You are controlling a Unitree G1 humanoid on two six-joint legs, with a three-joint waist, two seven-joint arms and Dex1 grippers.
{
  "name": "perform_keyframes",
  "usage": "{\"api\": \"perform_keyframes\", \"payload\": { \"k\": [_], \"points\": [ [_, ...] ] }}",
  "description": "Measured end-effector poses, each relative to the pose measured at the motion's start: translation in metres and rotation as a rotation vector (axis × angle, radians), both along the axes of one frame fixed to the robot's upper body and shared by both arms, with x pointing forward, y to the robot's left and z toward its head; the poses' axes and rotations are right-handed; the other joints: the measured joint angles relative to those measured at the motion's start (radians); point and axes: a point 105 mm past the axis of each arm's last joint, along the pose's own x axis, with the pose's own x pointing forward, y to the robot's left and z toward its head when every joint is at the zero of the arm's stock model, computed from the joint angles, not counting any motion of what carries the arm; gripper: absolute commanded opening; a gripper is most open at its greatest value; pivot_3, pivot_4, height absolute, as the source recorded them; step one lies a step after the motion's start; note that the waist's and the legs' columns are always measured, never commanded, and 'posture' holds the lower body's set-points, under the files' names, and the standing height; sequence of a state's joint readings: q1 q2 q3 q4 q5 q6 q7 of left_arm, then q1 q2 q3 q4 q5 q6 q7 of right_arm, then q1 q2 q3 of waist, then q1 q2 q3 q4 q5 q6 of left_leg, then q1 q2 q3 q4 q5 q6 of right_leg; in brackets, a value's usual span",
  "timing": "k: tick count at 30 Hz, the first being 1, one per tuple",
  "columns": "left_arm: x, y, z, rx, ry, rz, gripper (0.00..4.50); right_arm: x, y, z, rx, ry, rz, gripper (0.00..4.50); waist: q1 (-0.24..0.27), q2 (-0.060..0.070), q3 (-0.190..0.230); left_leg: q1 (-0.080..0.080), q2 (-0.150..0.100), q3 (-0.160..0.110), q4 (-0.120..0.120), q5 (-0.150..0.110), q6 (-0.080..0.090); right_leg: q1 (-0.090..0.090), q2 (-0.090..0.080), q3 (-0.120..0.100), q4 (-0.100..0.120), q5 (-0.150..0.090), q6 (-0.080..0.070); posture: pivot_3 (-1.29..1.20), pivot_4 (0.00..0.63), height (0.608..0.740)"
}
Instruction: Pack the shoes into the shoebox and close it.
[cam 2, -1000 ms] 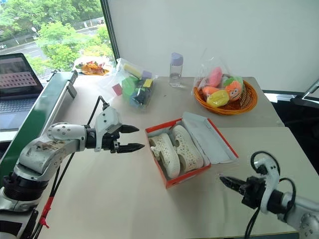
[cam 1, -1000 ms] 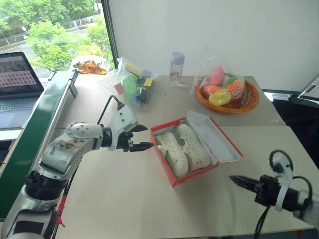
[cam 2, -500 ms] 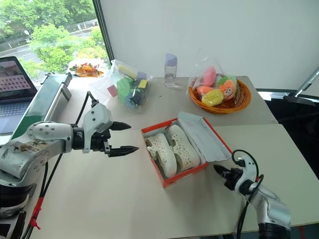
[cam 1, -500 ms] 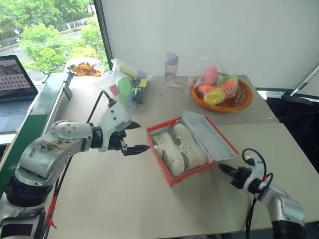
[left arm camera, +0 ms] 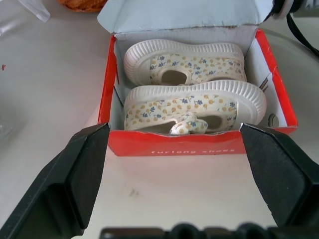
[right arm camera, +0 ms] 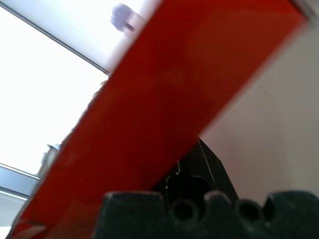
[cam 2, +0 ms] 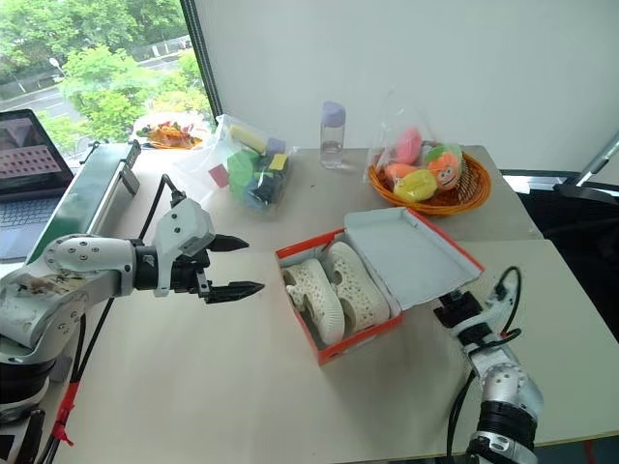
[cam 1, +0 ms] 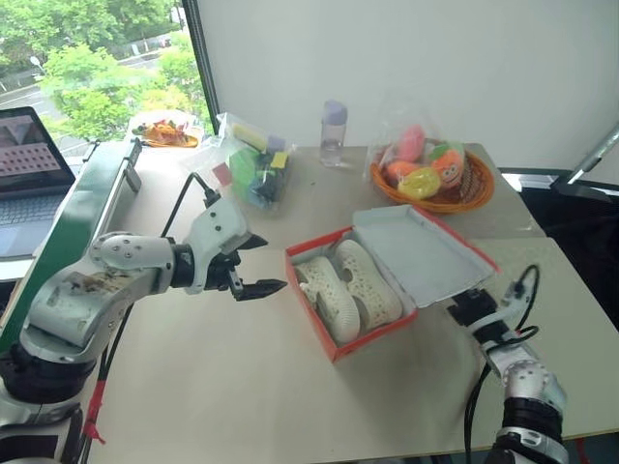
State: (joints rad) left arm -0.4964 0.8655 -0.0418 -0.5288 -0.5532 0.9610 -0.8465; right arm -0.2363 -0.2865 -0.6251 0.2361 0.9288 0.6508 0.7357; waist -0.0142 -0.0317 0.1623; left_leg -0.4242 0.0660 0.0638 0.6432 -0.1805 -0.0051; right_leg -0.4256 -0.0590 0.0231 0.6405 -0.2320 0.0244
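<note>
The robot's right gripper should push the lid down flat over the two cream-white shoes in the red shoebox [cam 1: 351, 287].
Two cream-white shoes [cam 1: 348, 288] lie side by side, soles toward the lid side, in the red shoebox [cam 1: 311, 320] at the table's middle. Its hinged lid [cam 1: 423, 253], white inside, is tilted up off the table on the box's right side. My right gripper [cam 1: 467, 306] is shut, its tip under the lid's free edge; in the right wrist view the lid's red outer face [right arm camera: 164, 99] lies against the black fingers [right arm camera: 199, 169]. Just left of the box, my left gripper [cam 1: 274, 261] hangs open and holds nothing. From the left wrist, its fingers [left arm camera: 65, 184] frame the shoes [left arm camera: 192, 102].
An orange basket [cam 1: 474, 198] of plush toys, a clear bottle [cam 1: 333, 133] and a bag of coloured blocks [cam 1: 253, 164] stand behind the box. A laptop [cam 1: 29, 145] and a green ledge [cam 1: 58, 232] are at the left. Bare tabletop lies in front of the box.
My right gripper has moved forward to the lid's free edge and gone under it. The lid, flat on the table before, now stands tilted up. The left gripper has stayed open.
</note>
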Motion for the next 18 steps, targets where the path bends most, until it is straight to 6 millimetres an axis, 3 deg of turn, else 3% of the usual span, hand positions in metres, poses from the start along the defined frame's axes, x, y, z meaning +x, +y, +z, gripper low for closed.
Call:
{"api": "perform_keyframes", "payload": {
  "k": [2,5,8,12,18],
  "points": [
    [0.0,0.0,0.0,0.001,0.0,0.0,4.44,-0.007,0.001,0.034,-0.009,-0.108,0.05,0.0,0.001,0.0,0.0,0.001,0.0,0.0,0.0,0.0,0.0,0.001,0.0,0.0,0.0,0.0,0.001,0.0,0.15,0.74],
    [0.0,0.0,-0.001,0.003,0.003,0.0,4.44,-0.018,0.01,0.059,-0.011,-0.177,0.129,0.0,0.001,0.0,0.0,0.002,0.0,-0.001,0.0,0.0,0.0,0.002,0.0,-0.001,0.0,-0.001,0.001,0.0,0.15,0.74],
    [0.0,0.0,-0.002,0.004,0.006,-0.002,4.44,-0.026,0.026,0.062,-0.037,-0.161,0.213,0.0,0.001,0.001,0.0,0.001,0.0,0.0,0.0,0.0,0.0,0.001,0.0,0.0,0.0,-0.001,0.001,0.0,0.15,0.74],
    [0.0,0.0,-0.003,0.004,0.005,-0.002,4.44,-0.032,0.062,0.07,-0.161,-0.145,0.367,0.0,-0.004,0.001,0.001,0.001,0.0,0.0,0.0,0.0,0.0,0.0,0.001,0.0,0.0,-0.001,0.001,0.0,0.15,0.74],
    [-0.001,0.003,-0.008,0.008,0.019,0.013,4.44,-0.031,0.11,0.059,-0.38,-0.069,0.569,0.0,0.0,0.0,0.001,0.0,0.0,0.0,0.0,0.0,0.0,0.0,0.0,0.0,-0.001,-0.001,0.001,0.0,0.15,0.74]
  ]
}}
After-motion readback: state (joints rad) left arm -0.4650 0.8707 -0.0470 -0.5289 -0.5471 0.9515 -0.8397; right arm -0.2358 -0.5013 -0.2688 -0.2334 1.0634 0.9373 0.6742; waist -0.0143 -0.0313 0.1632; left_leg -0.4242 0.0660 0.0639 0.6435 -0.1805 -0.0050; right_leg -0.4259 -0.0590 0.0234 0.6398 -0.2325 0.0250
